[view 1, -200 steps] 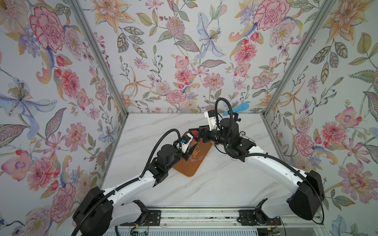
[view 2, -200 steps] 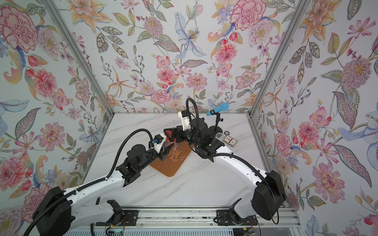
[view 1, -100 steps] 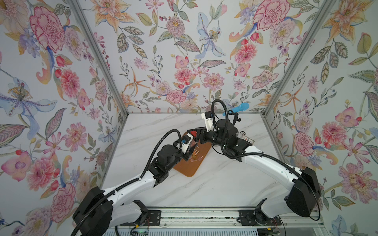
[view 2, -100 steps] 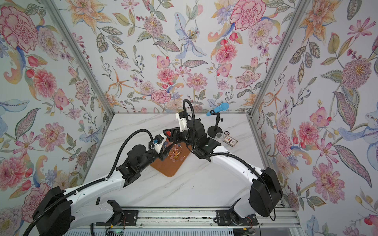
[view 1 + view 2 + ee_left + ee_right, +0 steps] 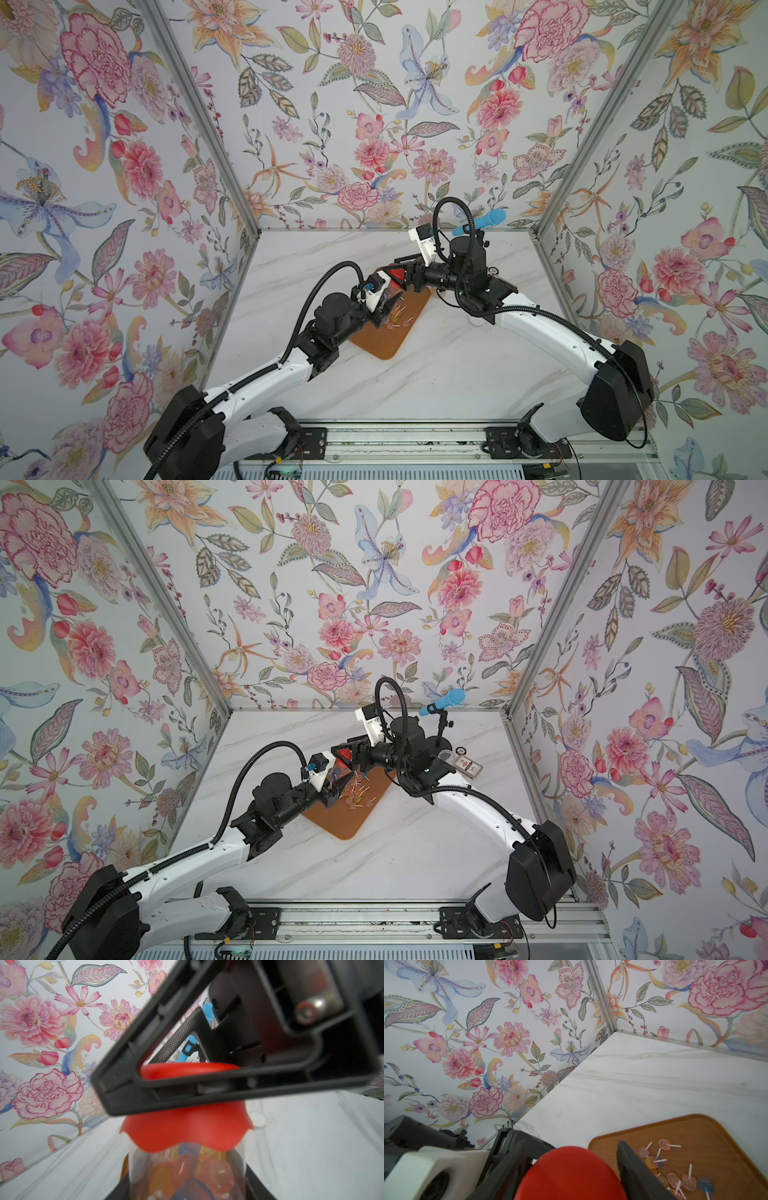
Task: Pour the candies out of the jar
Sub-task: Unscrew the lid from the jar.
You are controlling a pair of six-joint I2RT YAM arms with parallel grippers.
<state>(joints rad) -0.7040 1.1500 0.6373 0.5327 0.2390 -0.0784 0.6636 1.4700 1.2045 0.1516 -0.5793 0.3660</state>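
Note:
The robot's right gripper has its fingers on opposite sides of the still seated red lid, so the robot should next open them, keep them around the lid [image 5: 234, 1120] and grip it again to go on unscrewing.
A clear jar [image 5: 187, 1174] with a red lid [image 5: 187, 1130] is held tilted over the brown tray [image 5: 386, 345], and my left gripper [image 5: 187, 1193] is shut on its body. Orange, pink and blue candies show through the jar wall. My right gripper [image 5: 571, 1151] has its two black fingers [image 5: 627, 1159] pressed against opposite sides of the lid [image 5: 571, 1176]. Both top views show the lid [image 5: 397, 275] [image 5: 344, 754] between the right jaws. Several candies [image 5: 675, 1176] on white sticks lie loose on the tray [image 5: 340, 825] beside the jar.
A blue microphone [image 5: 446, 698] on a black stand rises at the back, right of the right wrist. A small card box [image 5: 467, 766] and a clear round disc [image 5: 446, 754] lie near it. Floral walls close in the marble table on three sides.
My right gripper has stayed at the jar's red lid and its jaws have closed in on it. The left arm and the jar have stayed still.

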